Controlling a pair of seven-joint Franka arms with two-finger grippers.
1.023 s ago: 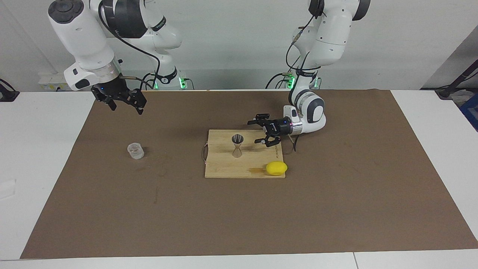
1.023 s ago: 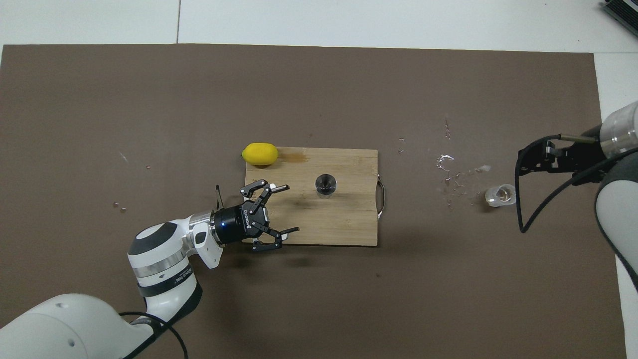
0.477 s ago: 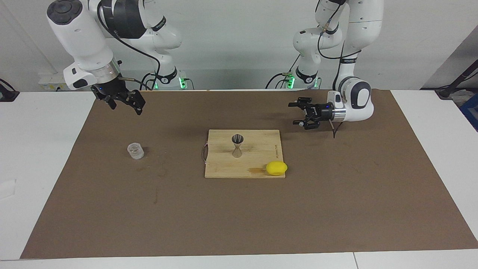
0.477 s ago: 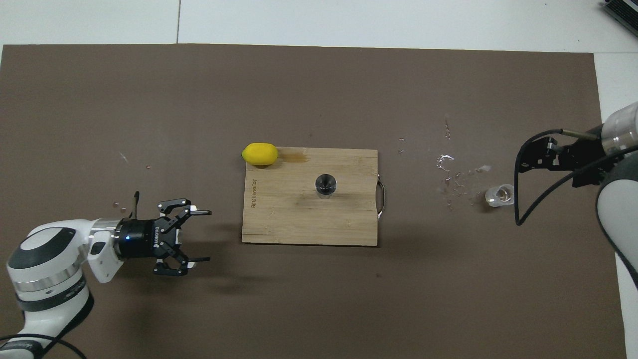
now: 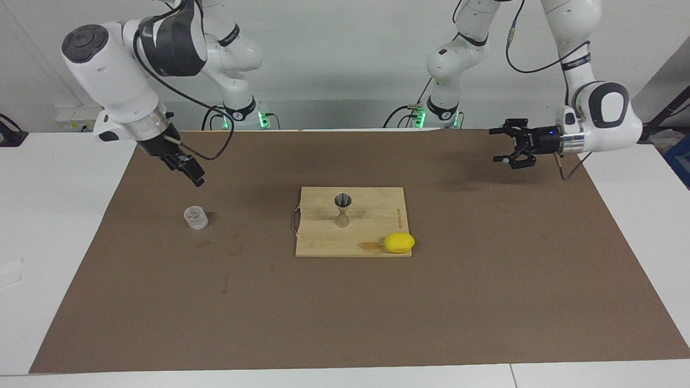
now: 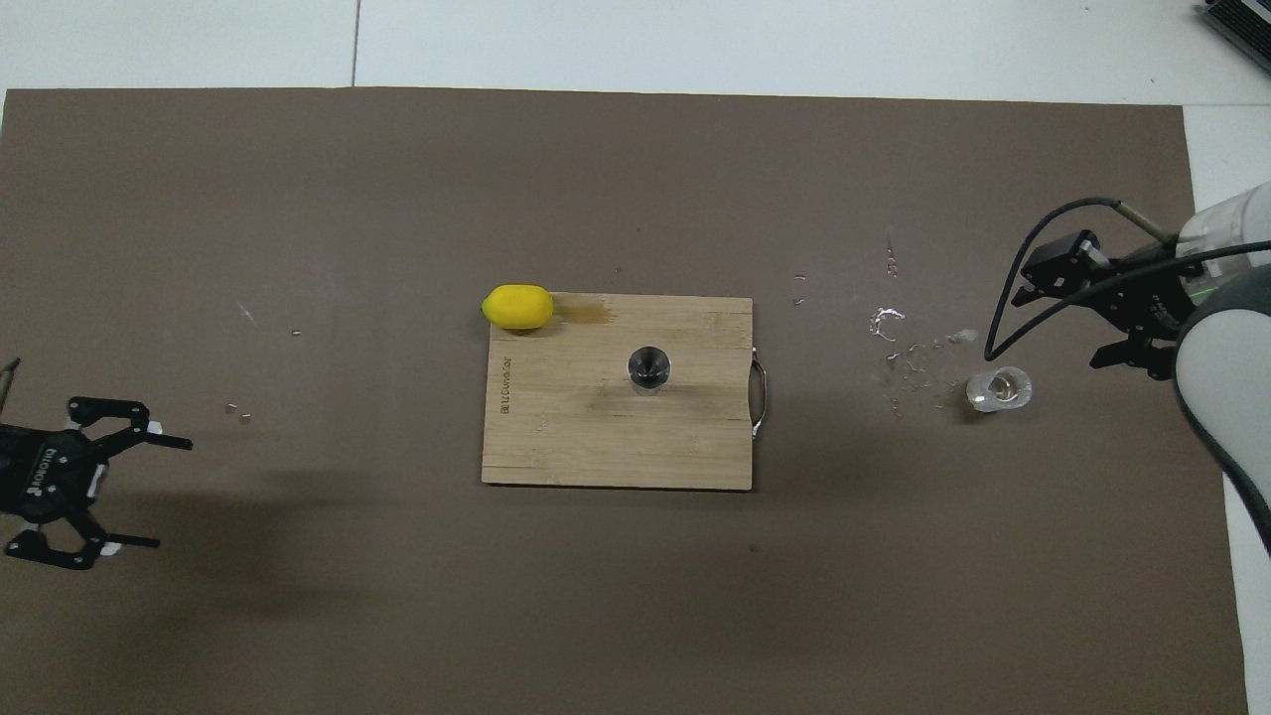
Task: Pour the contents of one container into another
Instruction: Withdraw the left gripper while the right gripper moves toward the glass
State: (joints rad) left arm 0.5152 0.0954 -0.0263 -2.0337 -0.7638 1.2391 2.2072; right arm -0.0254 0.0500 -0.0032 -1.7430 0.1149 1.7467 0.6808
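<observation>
My right gripper will close on the body [image 6: 996,389] of the clear glass cup, which is standing next to the wet splashes on the brown mat.
The clear glass cup [image 5: 195,217] [image 6: 999,388] stands upright on the brown mat toward the right arm's end of the table. The silvery hourglass jigger [image 5: 343,209] [image 6: 648,367] stands upright in the middle of the wooden board [image 5: 323,240] [image 6: 596,447]. My right gripper [image 5: 196,178] [image 6: 1060,326] hangs open in the air, tilted down, beside the cup and not touching it. My left gripper [image 5: 494,145] [image 6: 169,494] is open and empty, held level over the mat toward the left arm's end, well away from the board.
A yellow lemon [image 5: 399,242] [image 6: 517,306] lies at a corner of the board, on the edge farther from the robots. Small wet splashes [image 6: 899,338] dot the mat between the board and the cup. A black cable loops off the right wrist near the cup.
The left arm has swung away from the jigger and board out to its own end of the table. The right gripper has turned and dipped a little toward the cup.
</observation>
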